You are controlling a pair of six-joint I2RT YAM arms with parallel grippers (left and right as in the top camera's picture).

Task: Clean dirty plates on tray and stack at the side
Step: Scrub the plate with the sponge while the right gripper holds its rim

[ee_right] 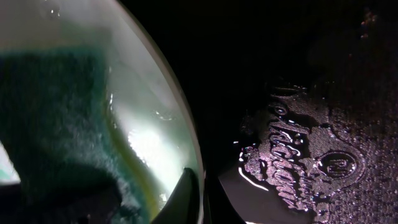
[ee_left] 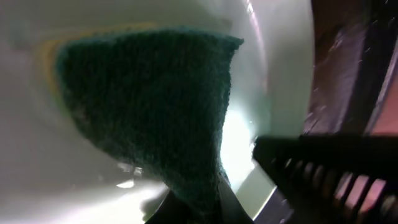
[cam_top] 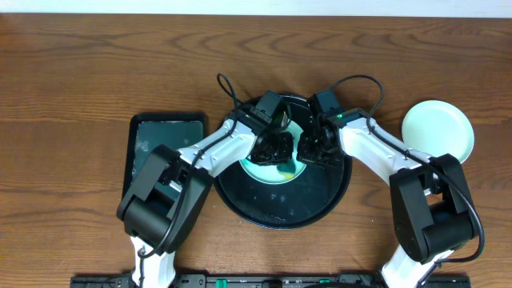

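Note:
Next, the left gripper releases the dark green sponge on the middle of the rectangular dark tray's wet bottom (cam_top: 166,170).
A pale mint-green plate (cam_top: 264,170) lies in the round black tray (cam_top: 280,210). My left gripper (cam_top: 273,149) is shut on a dark green sponge with a yellow edge (ee_left: 149,106) and presses it flat on the plate's inside (ee_left: 277,74); its jaws (ee_left: 199,208) pinch the sponge's lower corner. My right gripper (cam_top: 314,149) is shut on the plate's right rim, one finger inside and one outside (ee_right: 202,193). The plate (ee_right: 155,134) and the sponge (ee_right: 56,124) also show in the right wrist view. Another pale plate (cam_top: 438,130) lies on the bare wood at the right. No third plate shows.
A rectangular dark tray (cam_top: 164,148) with a wet bottom and no sponge on it lies left of the round tray. The round tray's floor (ee_right: 298,155) is wet, with raised lettering. Both arms cross over the round tray. Brown wood tabletop (cam_top: 96,64) surrounds everything.

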